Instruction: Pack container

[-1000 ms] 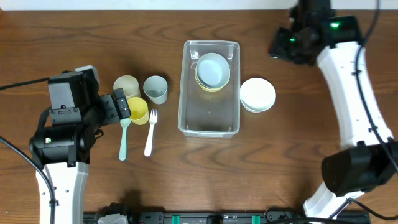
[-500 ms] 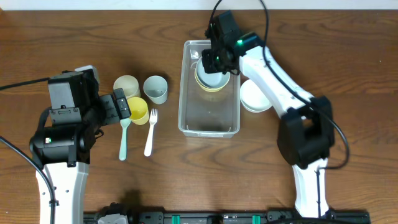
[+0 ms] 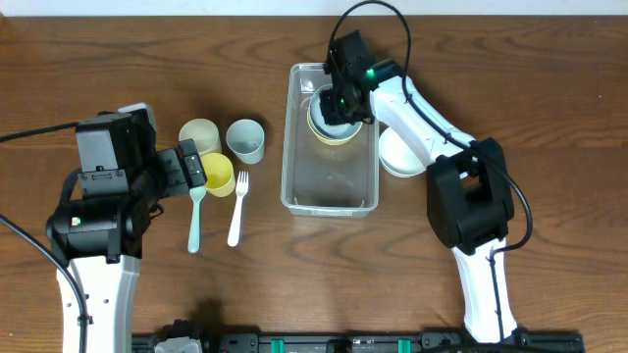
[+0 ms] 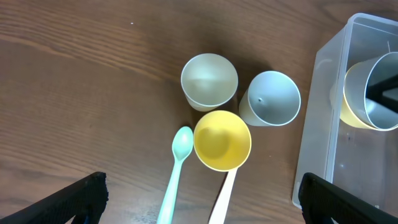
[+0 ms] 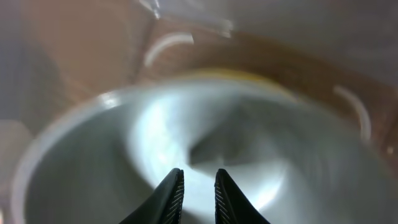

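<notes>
I need to grip the crooked pale blue bowl in the yellow bowl by its rim nearer the cups [image 3: 311, 107] with my right gripper and settle it before I add the white bowl.
The clear container [image 3: 330, 191] stands mid-table. In its far half a pale blue bowl [image 3: 325, 120] sits nested in a yellow bowl [image 3: 329, 138]. My right gripper [image 3: 340, 99] reaches down into the blue bowl. In the right wrist view its fingers [image 5: 199, 186] are nearly together with nothing between them, just above the bowl's inside [image 5: 112, 155]. My left gripper [image 4: 202, 199] is open and empty, hovering near a yellow cup [image 4: 222, 140], a cream cup [image 4: 209, 81] and a blue-grey cup [image 4: 270, 98].
A white bowl [image 3: 406, 150] lies right of the container. A mint spoon [image 3: 195, 221] and a white fork [image 3: 236, 211] lie beside the cups. The container's left wall [image 4: 311, 143] shows in the left wrist view.
My right arm has swung from the far right back corner over to the container and lowered its gripper into the blue bowl. The left arm has not moved.
</notes>
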